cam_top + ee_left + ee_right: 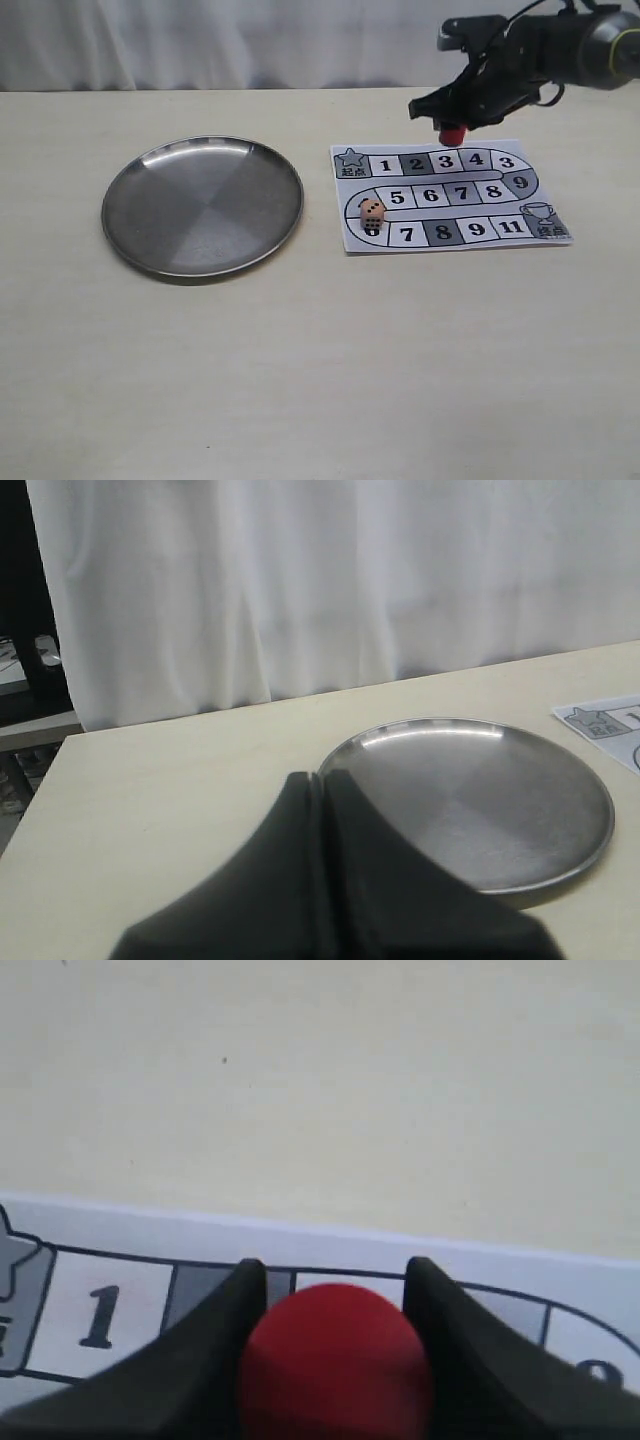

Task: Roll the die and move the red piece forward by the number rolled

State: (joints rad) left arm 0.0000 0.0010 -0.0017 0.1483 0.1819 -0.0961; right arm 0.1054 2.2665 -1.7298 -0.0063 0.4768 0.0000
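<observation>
The robot's right gripper needs to set the red piece, now hanging just above the game board, down on the white square (446,163) (348,1332) between grey squares in the far row of the board.
The red piece (453,135) hangs just above the numbered game board (452,226), over the far edge near square 3, held between the fingers of my right gripper (453,130). In the right wrist view the red piece (335,1365) fills the gap between the two black fingers (215,1345), which are shut on it. The beige die (372,215) rests on the board at its left end, beside square 5. My left gripper (320,785) is shut with nothing in it, well short of the steel plate (560,820); it is out of the exterior view.
A round steel plate (135,215) lies on the pale table to the left of the board. A white curtain hangs behind the table's far edge. The right arm reaches in from the upper right.
</observation>
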